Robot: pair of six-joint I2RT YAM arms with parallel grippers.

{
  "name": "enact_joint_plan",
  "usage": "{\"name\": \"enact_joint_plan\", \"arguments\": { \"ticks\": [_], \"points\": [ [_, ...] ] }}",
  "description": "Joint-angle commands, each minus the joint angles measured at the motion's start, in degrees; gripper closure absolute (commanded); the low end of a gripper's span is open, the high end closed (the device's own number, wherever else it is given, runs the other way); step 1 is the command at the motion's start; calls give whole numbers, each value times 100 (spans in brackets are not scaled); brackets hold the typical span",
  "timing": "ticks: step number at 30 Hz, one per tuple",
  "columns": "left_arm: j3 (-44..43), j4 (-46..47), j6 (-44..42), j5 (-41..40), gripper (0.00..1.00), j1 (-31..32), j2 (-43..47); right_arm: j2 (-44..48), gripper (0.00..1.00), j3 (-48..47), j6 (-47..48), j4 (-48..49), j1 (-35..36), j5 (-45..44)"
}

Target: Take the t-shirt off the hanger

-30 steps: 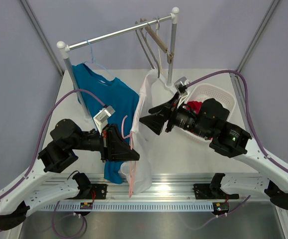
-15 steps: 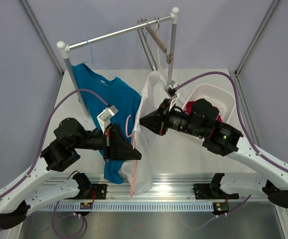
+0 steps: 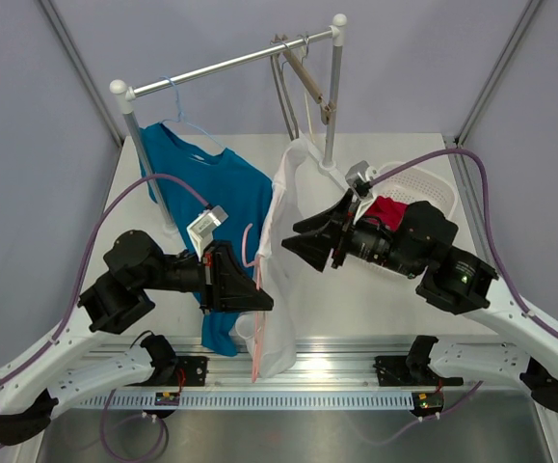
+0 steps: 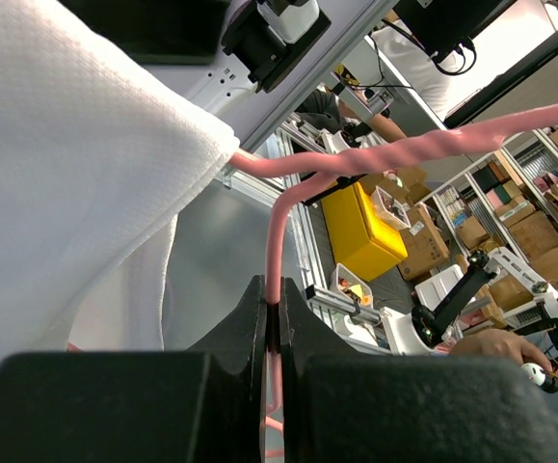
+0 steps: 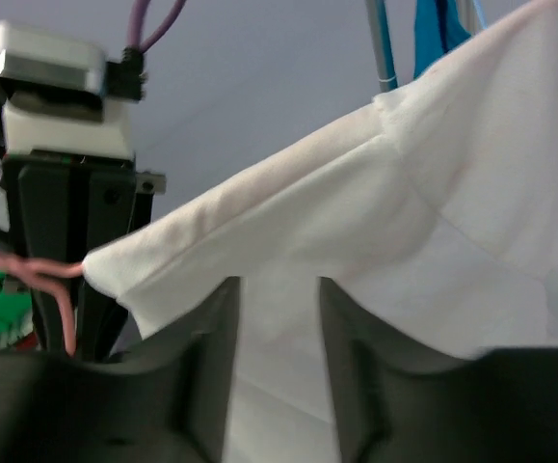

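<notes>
The shoulder of the white t-shirt is covering the pink hanger's arm, so my right gripper should pinch the shoulder's cloth (image 5: 279, 289) and pull it off while my left gripper holds the hanger steady.
A white t-shirt (image 3: 279, 280) hangs on a pink hanger (image 3: 256, 289) over the table's middle. My left gripper (image 3: 262, 297) is shut on the hanger's pink wire (image 4: 277, 246), holding it up; the shirt's shoulder (image 4: 66, 164) drapes over the hanger arm to the right of the jaws. My right gripper (image 3: 291, 238) is open, just right of the shirt at shoulder height. In the right wrist view its jaws (image 5: 277, 299) stand apart with white cloth (image 5: 356, 203) in front of and between them. Whether the fingers touch the cloth I cannot tell.
A clothes rack (image 3: 230, 64) stands at the back with a blue t-shirt (image 3: 211, 188) on a blue hanger and bare wooden hangers (image 3: 309, 85). A white basket (image 3: 431, 183) holding a red garment (image 3: 386, 210) sits behind the right arm.
The right arm pushed in toward the shirt, then drew back to the right, and its wrist tipped up. The left gripper holds the hanger in the same place.
</notes>
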State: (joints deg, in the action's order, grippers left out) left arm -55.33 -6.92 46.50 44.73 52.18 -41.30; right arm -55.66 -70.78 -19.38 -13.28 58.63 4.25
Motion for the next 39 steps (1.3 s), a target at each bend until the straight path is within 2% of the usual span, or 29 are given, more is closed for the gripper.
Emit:
{"name": "enact_joint_plan", "arguments": {
  "ticks": [1,3,10,16,19,20,21,24,30,35,39],
  "points": [
    [-153,393,-53,-34,100,38,61,257,39,-67,723,-578,16,1182],
    [-180,393,-53,18,100,38,-27,318,29,-58,874,-921,104,1175],
    [-189,393,-18,44,100,37,-247,-181,25,-401,1076,-1203,376,1078],
    [-66,393,8,80,100,38,-177,-612,25,-612,1085,-861,535,534],
    [-4,393,52,124,100,38,-142,-683,41,-603,910,-589,535,-107],
    [13,384,52,124,100,38,-116,-657,56,-577,779,-414,535,-352],
    [40,393,52,132,100,38,-89,-613,66,-507,699,-317,535,-877],
    [127,393,43,167,100,38,-36,-333,98,-262,532,184,535,-1425],
    [365,384,52,273,100,38,69,73,100,-348,566,326,527,-2507],
    [400,384,78,396,100,38,166,-321,100,-717,1146,124,483,-3691],
    [418,384,105,632,100,38,315,-577,100,-884,1436,334,167,-3966]
  ]
}}
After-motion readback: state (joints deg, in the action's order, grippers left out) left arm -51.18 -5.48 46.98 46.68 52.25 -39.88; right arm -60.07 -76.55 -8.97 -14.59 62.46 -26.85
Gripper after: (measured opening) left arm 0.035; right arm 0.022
